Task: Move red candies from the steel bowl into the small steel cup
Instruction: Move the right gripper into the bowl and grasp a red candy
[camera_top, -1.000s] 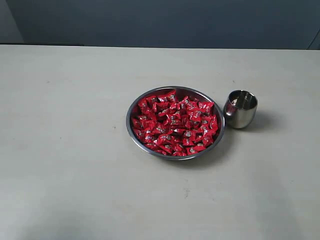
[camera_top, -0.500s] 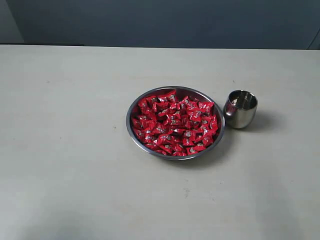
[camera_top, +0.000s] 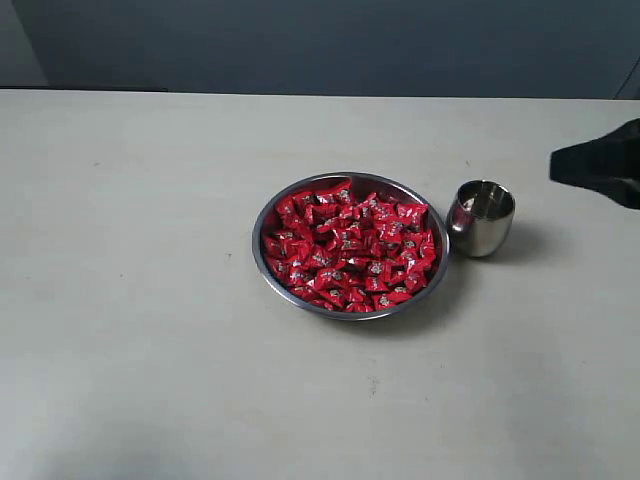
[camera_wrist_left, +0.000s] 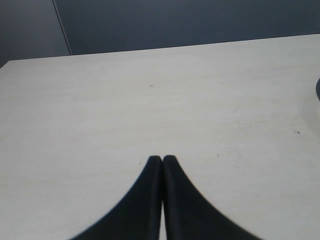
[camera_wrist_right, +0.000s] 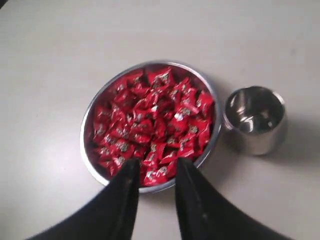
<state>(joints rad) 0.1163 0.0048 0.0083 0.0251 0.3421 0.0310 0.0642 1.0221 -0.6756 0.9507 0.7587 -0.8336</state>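
Observation:
The robot's right gripper will next close on a red candy near the middle of the heap (camera_top: 328, 226) (camera_wrist_right: 139, 114) in the steel bowl.
The wide steel bowl (camera_top: 263, 262) sits mid-table, heaped with red candies (camera_top: 350, 248). Just to its right stands the small steel cup (camera_top: 481, 218), upright, with nothing red showing inside. In the right wrist view the bowl (camera_wrist_right: 89, 159), the candies (camera_wrist_right: 152, 122) and the cup (camera_wrist_right: 255, 119) all show. My right gripper (camera_wrist_right: 156, 164) hangs open off to the right of the cup, nothing between its fingers. In the exterior view it enters as a dark shape (camera_top: 598, 163) at the right edge, beyond the cup. My left gripper (camera_wrist_left: 162, 159) is shut and empty over bare table.
The pale table (camera_top: 150, 300) spreads wide around the bowl and cup. A dark wall (camera_top: 320, 45) runs behind its far edge. A dark rounded edge (camera_wrist_left: 317, 89) shows at the border of the left wrist view.
The right arm has come into the exterior view at the right edge; it was out of sight before. The bowl, candies and cup have not moved.

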